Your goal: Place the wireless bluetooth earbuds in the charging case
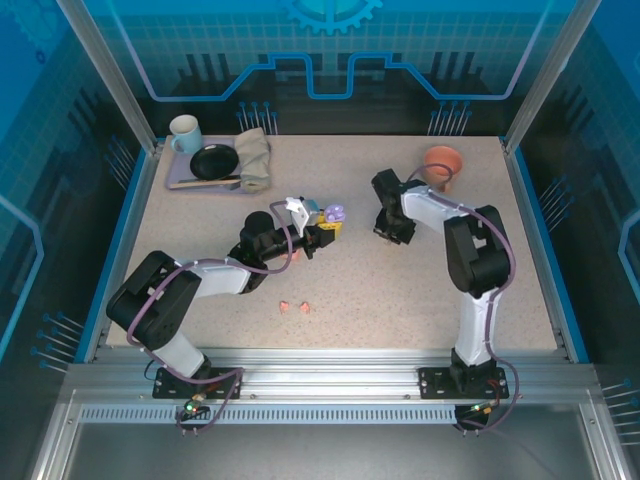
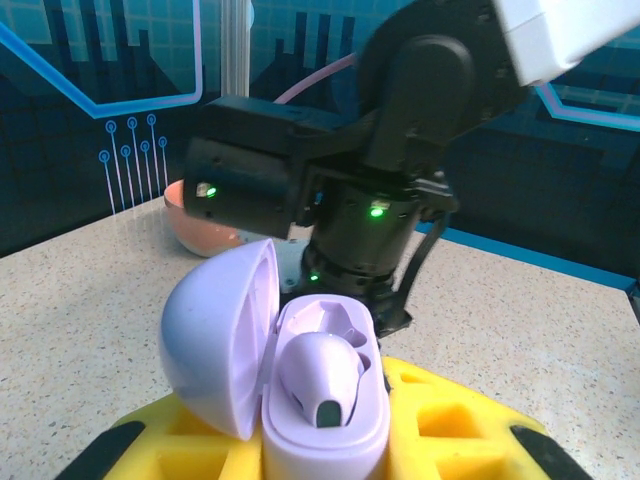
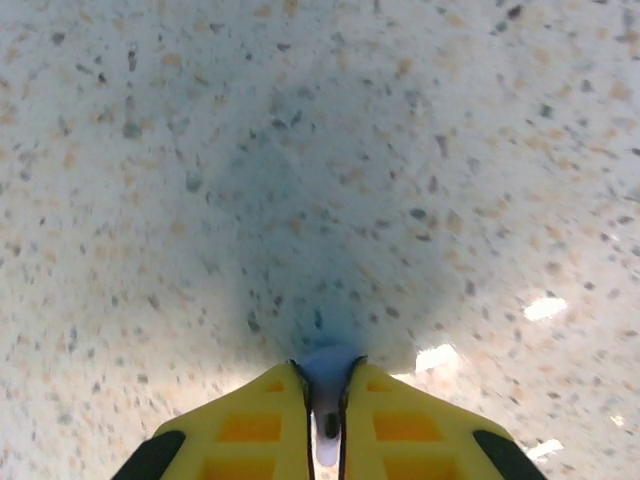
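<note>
Next, I put the lilac earbud down and grab it by the round head [image 3: 331, 362], because my right gripper is pinching its stem and its head sticks out past the fingers.
My left gripper [image 1: 326, 228] is shut on the lilac charging case [image 2: 325, 420], holding it upright above the table's middle. The case's lid [image 2: 215, 335] stands open to the left. One lilac earbud [image 2: 320, 375] sits in the near slot, and the far slot [image 2: 335, 320] is empty. My right gripper [image 1: 385, 233] points down at the table just right of the case. In the right wrist view its yellow fingers [image 3: 255, 425] are shut on another lilac earbud [image 3: 326, 365], close above the speckled tabletop. Two salmon-pink earbuds [image 1: 292, 306] lie on the table nearer the front.
An orange cup [image 1: 441, 160] stands at the back right, behind the right arm. At the back left a tray [image 1: 185, 183] holds a mug [image 1: 185, 133], a black plate [image 1: 214, 162] and a folded cloth [image 1: 254, 158].
</note>
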Available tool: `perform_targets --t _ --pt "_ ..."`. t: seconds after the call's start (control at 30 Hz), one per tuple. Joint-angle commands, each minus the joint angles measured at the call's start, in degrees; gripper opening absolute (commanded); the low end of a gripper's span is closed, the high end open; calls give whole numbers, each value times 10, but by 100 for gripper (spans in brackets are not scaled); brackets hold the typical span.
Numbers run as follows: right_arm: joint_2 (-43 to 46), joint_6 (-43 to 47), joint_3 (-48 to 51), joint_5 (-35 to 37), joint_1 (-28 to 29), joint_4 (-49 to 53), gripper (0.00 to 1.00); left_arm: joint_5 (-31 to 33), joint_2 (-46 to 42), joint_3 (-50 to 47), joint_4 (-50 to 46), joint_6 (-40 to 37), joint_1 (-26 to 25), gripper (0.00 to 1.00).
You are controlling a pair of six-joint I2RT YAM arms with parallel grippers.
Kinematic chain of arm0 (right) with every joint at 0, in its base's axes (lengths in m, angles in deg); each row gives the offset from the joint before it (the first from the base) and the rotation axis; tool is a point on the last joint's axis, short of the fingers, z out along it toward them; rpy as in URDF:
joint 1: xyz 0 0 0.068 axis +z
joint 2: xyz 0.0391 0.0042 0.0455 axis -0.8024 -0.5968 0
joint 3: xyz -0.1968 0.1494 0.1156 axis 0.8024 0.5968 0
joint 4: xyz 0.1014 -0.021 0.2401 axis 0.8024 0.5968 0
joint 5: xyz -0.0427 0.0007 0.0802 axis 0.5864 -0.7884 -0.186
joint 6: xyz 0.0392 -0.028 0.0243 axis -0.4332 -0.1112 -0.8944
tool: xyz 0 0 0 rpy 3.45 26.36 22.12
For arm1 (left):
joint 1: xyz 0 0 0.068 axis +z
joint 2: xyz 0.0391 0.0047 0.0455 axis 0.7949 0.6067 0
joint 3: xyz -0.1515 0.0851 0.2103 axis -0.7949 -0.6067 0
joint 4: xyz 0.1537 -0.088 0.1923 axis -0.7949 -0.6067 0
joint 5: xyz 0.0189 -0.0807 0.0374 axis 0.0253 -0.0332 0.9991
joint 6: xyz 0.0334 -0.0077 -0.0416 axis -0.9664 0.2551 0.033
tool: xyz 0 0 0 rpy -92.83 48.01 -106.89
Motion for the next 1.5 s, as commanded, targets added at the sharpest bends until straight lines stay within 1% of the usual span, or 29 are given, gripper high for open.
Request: perform_targets --t 0.0,0.13,0.23,0.3,0.4,0.5,0.63,0.9,1.13,1.27,1.33,1.47 --pt "77 24 49 6 1 -54 8 -19 -7 3 -3 7 4 0" --pt "162 46 91 11 8 -88 8 -28 -10 3 -10 10 3 0" --pt "214 67 102 18 12 -91 8 -34 -10 4 -16 10 3 0" --pt "239 76 106 18 12 -87 9 -35 -9 6 -20 13 3 0" --pt "257 85 111 1 12 -83 9 -35 -6 8 -19 17 3 0" --pt "259 87 131 -16 18 -87 8 -35 -5 10 -18 20 2 0" --pt "258 87 178 -14 41 -104 8 -33 -9 12 -25 20 2 0" --pt "240 93 259 14 114 -135 7 -31 -16 14 -30 18 1 0" --pt "214 90 291 32 159 -134 7 -31 -17 15 -26 20 2 0" --pt "204 80 306 28 167 -126 8 -30 -17 13 -22 23 2 0" --pt "201 78 300 23 167 -116 13 -30 -17 13 -19 23 2 0" --pt "205 62 257 20 164 -61 30 -29 -18 11 -18 23 2 0"
